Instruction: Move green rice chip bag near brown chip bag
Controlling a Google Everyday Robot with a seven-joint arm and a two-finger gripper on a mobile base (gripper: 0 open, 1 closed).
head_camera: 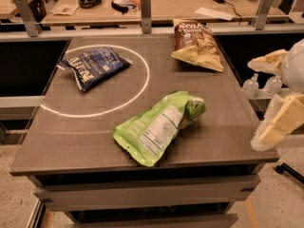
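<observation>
The robot's gripper needs to next close on the far end (192,108) of the green rice chip bag, the end closest to the brown chip bag.
The green rice chip bag (159,127) lies flat and crinkled on the front middle of the table, its white nutrition panel facing up. The brown chip bag (195,44) lies at the table's far right, dark brown at the top and yellow below. My gripper (254,103) hangs off the table's right edge, to the right of the green bag and apart from it. Its cream-coloured fingers (280,125) are spread open and hold nothing.
A dark blue chip bag (92,66) lies at the far left, on a white circle (142,87) painted on the grey table (71,137). A desk with headphones and papers stands behind a rail. Bottles (259,84) stand beyond the right edge.
</observation>
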